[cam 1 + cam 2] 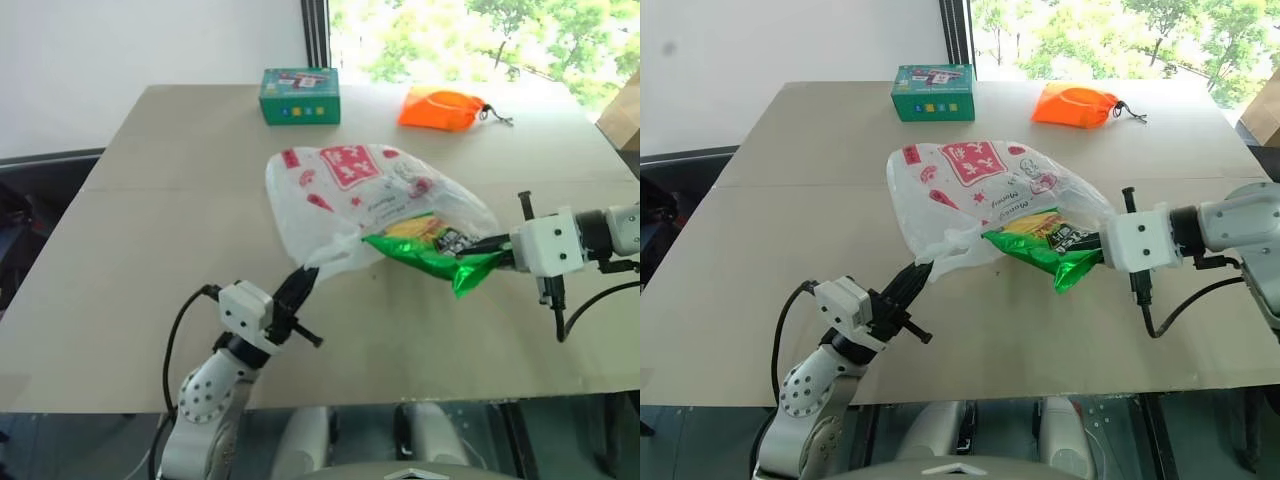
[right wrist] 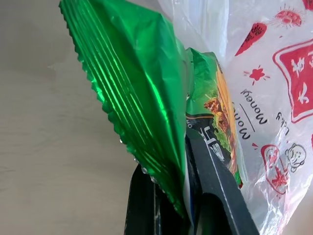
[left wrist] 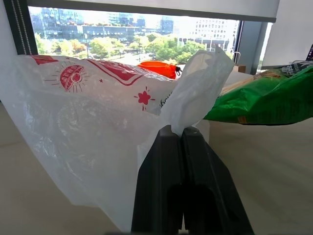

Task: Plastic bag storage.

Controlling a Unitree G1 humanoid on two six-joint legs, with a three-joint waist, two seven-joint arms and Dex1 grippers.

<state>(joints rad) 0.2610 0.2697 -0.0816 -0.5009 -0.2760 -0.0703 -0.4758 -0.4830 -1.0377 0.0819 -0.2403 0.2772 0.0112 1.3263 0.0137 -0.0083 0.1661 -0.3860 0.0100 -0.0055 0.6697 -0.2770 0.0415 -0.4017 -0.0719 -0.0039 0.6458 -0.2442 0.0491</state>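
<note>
The robot's right gripper should release the green snack packet just inside the plastic bag's (image 1: 355, 201) (image 2: 256, 74) opening, below the bag's red square print.
The plastic bag (image 1: 350, 195), translucent white with red print, is lifted over the middle of the table (image 1: 150, 250). My left gripper (image 1: 303, 277) is shut on a twisted handle at the bag's near-left corner, and the white film rises from its closed tips (image 3: 182, 131). My right gripper (image 1: 478, 248) comes in from the right, shut on a green snack packet (image 1: 430, 258). The packet's far end lies inside the bag's open mouth, while its crimped near end sticks out. In the right wrist view the packet (image 2: 142, 93) sits between the fingers (image 2: 215, 181), covering only part of the left one.
A green box (image 1: 300, 96) and an orange drawstring pouch (image 1: 442, 108) sit near the table's far edge. Bare tabletop spreads to the left and along the front edge. A window stands behind the table.
</note>
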